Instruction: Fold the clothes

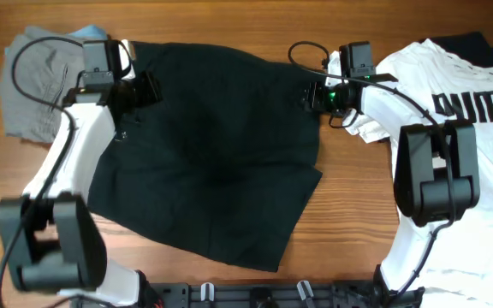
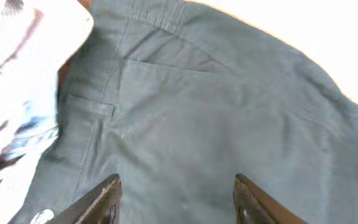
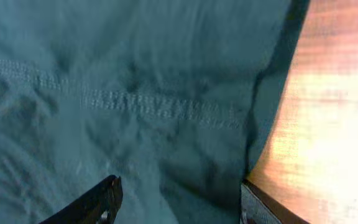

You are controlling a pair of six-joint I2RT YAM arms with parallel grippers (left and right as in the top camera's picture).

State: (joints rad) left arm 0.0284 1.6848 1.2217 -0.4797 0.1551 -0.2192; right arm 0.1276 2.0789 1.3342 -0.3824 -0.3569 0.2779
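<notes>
I see the far edge of the black shorts slanting toward the front at my right gripper, so next I take the shorts' far corner [image 1: 317, 69] with my right gripper and pull it out straight.
The black shorts [image 1: 212, 162] lie spread flat across the middle of the wooden table. My left gripper [image 1: 148, 88] is open over their upper left corner, near the waistband; its wrist view shows the fabric with pocket seams [image 2: 185, 118] between the open fingers [image 2: 176, 186]. My right gripper [image 1: 308, 96] is open over the upper right corner of the shorts; its wrist view shows a stitched hem [image 3: 135, 106] and the fabric's edge between the fingers [image 3: 179, 190]. Grey shorts [image 1: 32, 85] lie at the far left. The white PUMA T-shirt [image 1: 486, 154] lies at the right.
A pale blue bit of fabric [image 1: 88, 32] shows at the top of the grey shorts. A dark garment [image 1: 478, 43] peeks from behind the T-shirt at top right. The arm bases and a black rail [image 1: 255, 295] stand along the front edge.
</notes>
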